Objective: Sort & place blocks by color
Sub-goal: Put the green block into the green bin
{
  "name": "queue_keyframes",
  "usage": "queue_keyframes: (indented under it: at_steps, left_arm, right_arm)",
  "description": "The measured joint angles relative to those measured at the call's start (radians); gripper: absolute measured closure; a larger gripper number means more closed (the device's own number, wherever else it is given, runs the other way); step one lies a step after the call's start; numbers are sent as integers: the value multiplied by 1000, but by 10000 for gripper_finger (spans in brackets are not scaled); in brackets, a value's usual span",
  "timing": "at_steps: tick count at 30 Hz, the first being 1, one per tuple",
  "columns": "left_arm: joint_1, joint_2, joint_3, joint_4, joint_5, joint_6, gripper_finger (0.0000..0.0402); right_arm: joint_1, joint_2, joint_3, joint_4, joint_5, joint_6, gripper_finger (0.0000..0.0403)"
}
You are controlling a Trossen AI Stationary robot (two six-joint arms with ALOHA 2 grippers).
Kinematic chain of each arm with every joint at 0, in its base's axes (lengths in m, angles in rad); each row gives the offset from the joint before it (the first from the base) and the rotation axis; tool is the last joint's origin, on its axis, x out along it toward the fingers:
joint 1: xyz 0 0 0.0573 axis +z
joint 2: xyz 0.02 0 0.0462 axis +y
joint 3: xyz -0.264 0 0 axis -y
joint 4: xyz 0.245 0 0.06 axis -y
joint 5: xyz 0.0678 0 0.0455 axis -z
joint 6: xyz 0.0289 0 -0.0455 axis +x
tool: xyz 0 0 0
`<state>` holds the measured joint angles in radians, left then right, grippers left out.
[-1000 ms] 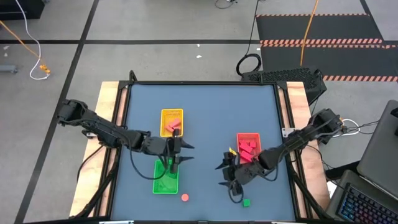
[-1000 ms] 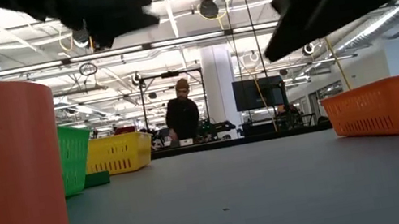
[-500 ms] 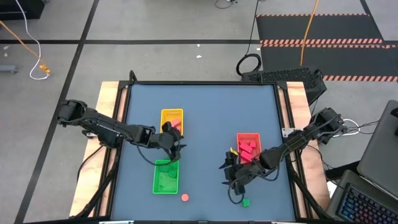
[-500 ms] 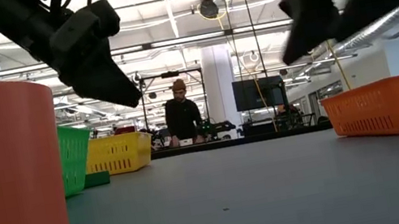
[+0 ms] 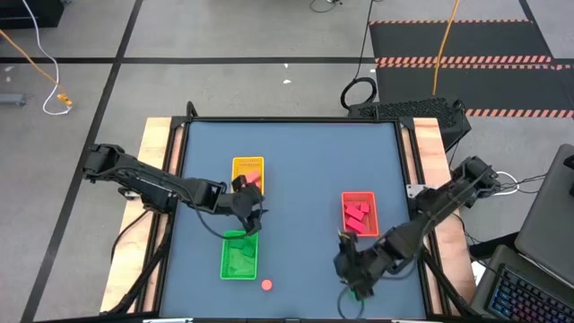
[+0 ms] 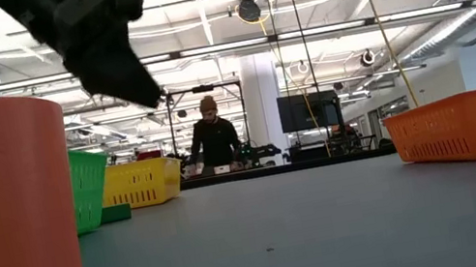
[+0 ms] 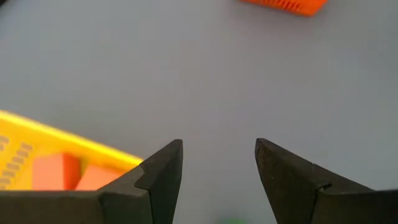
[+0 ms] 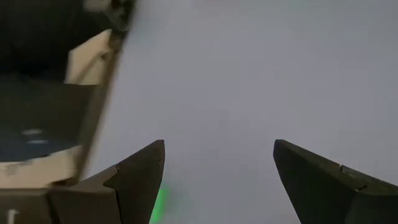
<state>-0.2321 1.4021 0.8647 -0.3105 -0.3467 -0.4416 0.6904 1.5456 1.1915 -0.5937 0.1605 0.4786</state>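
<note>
The small green block is at the table's near edge. My right gripper needs to go there next and close on the opposite sides (image 5: 352, 295) (image 8: 159, 205) of the block.
My left gripper (image 5: 252, 210) is open and empty above the table, between the yellow tray (image 5: 248, 164), which holds salmon-pink blocks (image 7: 57, 173), and the green tray (image 5: 239, 257). My right gripper (image 5: 355, 278) is open and hovers near the table's near edge. A small green block (image 8: 158, 203) shows just beside one of its fingers and is mostly hidden under the gripper in the high view. A salmon-pink round block (image 5: 267, 285) stands on end near the front edge and looms large in the low view (image 6: 15, 204). Red blocks (image 5: 359, 215) lie in the red tray (image 5: 360, 197).
The table's near edge shows close to my right gripper. A person (image 6: 215, 139) stands at a bench far behind the table. Bare blue-grey tabletop lies between the trays and across the far half.
My left gripper has gone from over the green tray's far end a little toward the yellow tray, staying open. My right gripper has gone from beside the red tray toward the table's near edge, over the green block.
</note>
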Motion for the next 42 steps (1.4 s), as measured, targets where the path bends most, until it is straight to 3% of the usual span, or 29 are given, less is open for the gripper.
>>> queue_keyframes:
  at_steps: [10, 17, 25, 32, 42]
  left_arm:
    - [11, 0, 10, 31, -3, 109, 197]
    - [66, 0, 10, 53, -5, 183, 197]
    - [84, 0, 10, 215, -5, 306, 197]
    - [90, 0, 10, 296, -5, 363, 197]
    - [93, 0, 10, 298, -5, 355, 197]
  right_arm:
    - [151, 66, -1, -48, -62, 302, 110]
    - [196, 143, -1, -47, -57, 343, 110]
    - [203, 230, -2, -40, -34, 320, 119]
    - [217, 240, -2, -26, -33, 327, 167]
    - [222, 240, -3, -27, -33, 319, 285]
